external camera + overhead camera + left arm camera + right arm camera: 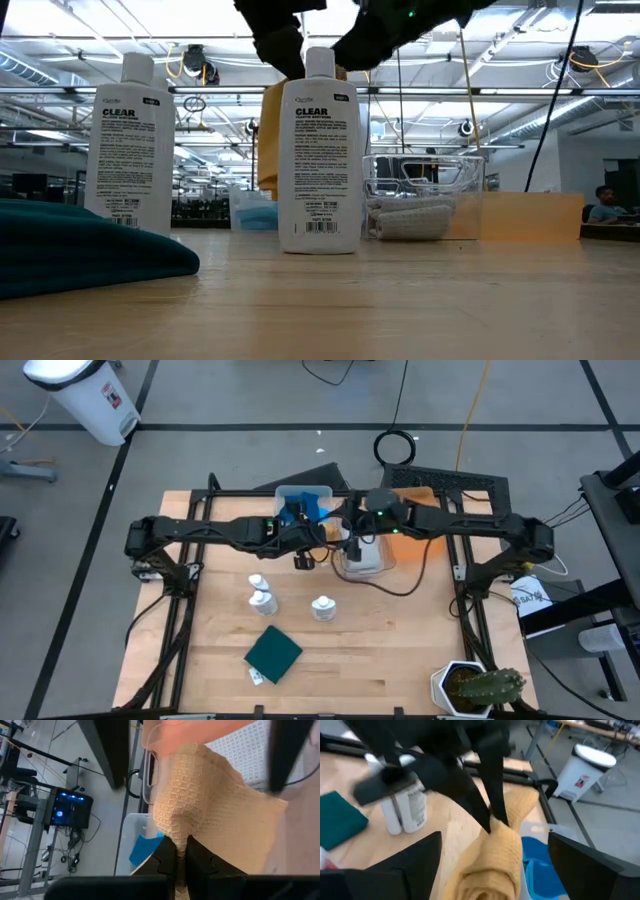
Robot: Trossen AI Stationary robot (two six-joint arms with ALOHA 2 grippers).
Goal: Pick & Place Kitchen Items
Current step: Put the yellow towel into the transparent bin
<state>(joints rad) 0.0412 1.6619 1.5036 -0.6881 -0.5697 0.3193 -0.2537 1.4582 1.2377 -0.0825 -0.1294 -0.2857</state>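
The yellow cloth is bunched in the robot's left gripper, so the right gripper needs to take its rolled part (487,872) to let the left gripper take another corner and spread it.
A mustard-yellow cloth (495,855) hangs in the air over the table's far middle, with my left gripper (181,865) shut on it. My right gripper (495,870) is open, with one finger (415,862) on either side of the cloth's rolled lower part, apart from it. In the low view the cloth (272,130) shows behind a white bottle (318,150). Three white bottles (263,600) stand upright mid-table. A dark green folded cloth (273,653) lies flat near the front. Blue cloth pieces (298,512) lie in a clear bin. My left gripper pinches the cloth's bunched upper end (496,826) between its two fingers (490,795). The fingers slant downward from the table's left. The cloth hangs below them in a loose roll, lifted clear of the table.
A clear bin (425,195) holding a grey cloth (410,218) stands beside an orange tray (418,510) at the far right. A potted cactus (485,688) is at the near right corner. Bare wood lies along the front middle.
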